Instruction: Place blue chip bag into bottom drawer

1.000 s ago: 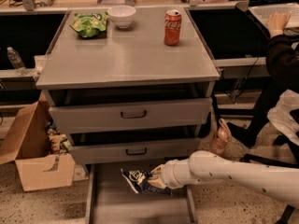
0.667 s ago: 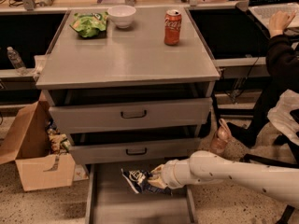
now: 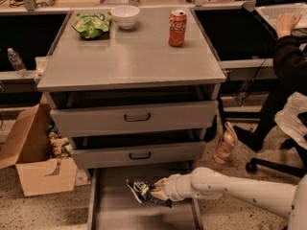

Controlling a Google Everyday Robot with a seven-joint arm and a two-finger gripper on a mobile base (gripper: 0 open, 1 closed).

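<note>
The blue chip bag, now hanging well above the inside bottom of the drawer, will be put down by my gripper on the bottom drawer's inside (image 3: 161, 202), between its middle and the arm-side.
The blue chip bag (image 3: 144, 191) is a crumpled dark blue foil bag with white markings, held over the open bottom drawer (image 3: 115, 210), the lowest grey tray pulled out from the cabinet. My gripper (image 3: 159, 191) reaches in from the right on a white arm and is shut on the bag's right end. The bag hangs well above the drawer floor, near the drawer's middle right. The bag does not touch the floor.
On the cabinet top (image 3: 129, 56) stand a green chip bag (image 3: 91, 24), a white bowl (image 3: 125, 16) and a red soda can (image 3: 177, 28). An open cardboard box (image 3: 33, 157) sits at the left. A pink bottle (image 3: 224, 145) and a seated person (image 3: 290, 80) are at the right.
My gripper and the bag have moved down, still over the bottom drawer.
</note>
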